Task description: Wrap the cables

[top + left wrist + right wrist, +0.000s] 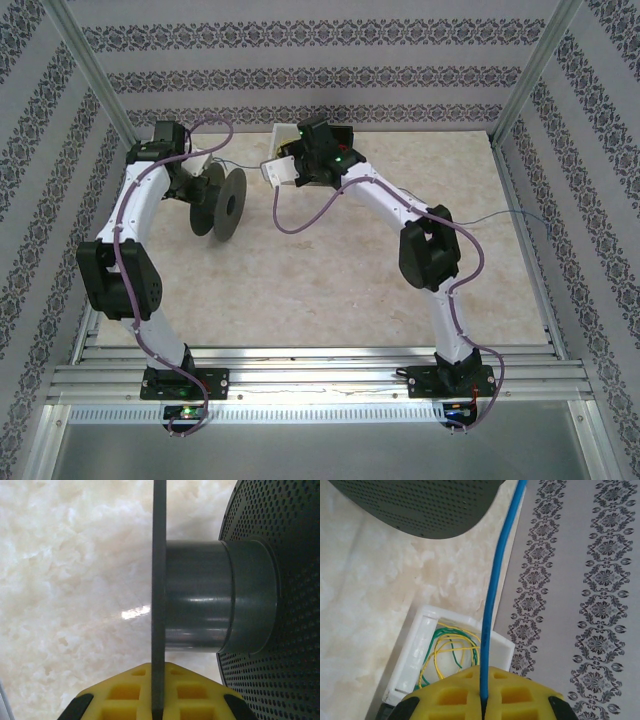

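The spool's edge is clamped alone by my left gripper, so it should open and pinch the blue wire's end (518, 492) against the spool's edge before I wind.
The black spool (222, 203) stands on edge at the back left of the table. My left gripper (159, 712) is shut on the thin rim of one spool flange (159, 580); the bare hub (200, 595) and the perforated flange (280, 600) lie to its right. In the top view the left gripper (190, 185) sits at the spool's left side. My right gripper (483, 700) is shut on the blue wire (492, 595), which runs straight up past the spool's edge (420, 505). The right gripper (300, 162) hovers right of the spool. A fine blue wire (505, 214) trails toward the right wall.
A white box (415, 645) holding loose yellow and green wires (445, 652) lies under the right gripper, by the patterned back wall (580, 605). The white box (281, 171) is seen from above too. Purple arm cords (300, 215) loop over the marble tabletop (330, 290).
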You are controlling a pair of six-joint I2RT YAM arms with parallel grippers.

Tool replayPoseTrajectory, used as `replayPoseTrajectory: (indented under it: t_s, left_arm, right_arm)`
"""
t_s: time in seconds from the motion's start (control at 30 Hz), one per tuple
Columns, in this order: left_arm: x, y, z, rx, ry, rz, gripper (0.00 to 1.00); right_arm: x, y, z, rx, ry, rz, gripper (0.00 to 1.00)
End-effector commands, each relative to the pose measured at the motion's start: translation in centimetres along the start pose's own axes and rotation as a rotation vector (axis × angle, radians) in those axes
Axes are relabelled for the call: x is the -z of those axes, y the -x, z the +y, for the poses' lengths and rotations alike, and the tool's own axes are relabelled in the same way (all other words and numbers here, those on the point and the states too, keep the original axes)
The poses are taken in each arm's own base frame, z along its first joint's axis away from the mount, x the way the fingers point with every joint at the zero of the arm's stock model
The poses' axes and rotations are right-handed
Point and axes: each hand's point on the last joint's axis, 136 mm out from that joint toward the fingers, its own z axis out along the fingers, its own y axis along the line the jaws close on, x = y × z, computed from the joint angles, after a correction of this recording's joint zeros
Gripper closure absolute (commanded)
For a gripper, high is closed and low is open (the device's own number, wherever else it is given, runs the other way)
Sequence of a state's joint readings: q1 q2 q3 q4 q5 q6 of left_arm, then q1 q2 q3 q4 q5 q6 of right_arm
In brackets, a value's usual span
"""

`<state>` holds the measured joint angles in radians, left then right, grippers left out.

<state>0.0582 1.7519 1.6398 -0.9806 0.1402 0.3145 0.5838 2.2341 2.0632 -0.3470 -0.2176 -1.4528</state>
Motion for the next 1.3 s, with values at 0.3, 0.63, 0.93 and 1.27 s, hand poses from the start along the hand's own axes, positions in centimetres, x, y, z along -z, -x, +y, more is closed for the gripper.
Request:
replayPoseTrajectory:
  t_s: [0.3, 0.63, 0.93, 1.27]
  left_arm:
    - [1.9, -2.5, -4.7, -0.351, -0.201, 0.005, 1.00]
    - [1.5, -1.8, -4.9, -0.453, -0.176, -0.033, 0.86]
    - [0.7, -1.1, -5.3, -0.479, -0.187, -0.016, 0.80]
    - [1.1, 0.2, -5.0, -0.502, -0.146, -0.068, 0.64]
  right_arm:
    - [-1.5, -2.7, 6.5, 0.004, 0.238, -0.021, 1.00]
    - [-1.1, -3.9, 7.4, 0.011, 0.256, -0.066, 1.00]
    - [-2.4, -3.0, 8.4, 0.041, 0.260, -0.100, 1.00]
    - [-3.4, -1.6, 8.7, 0.055, 0.252, -0.132, 1.00]
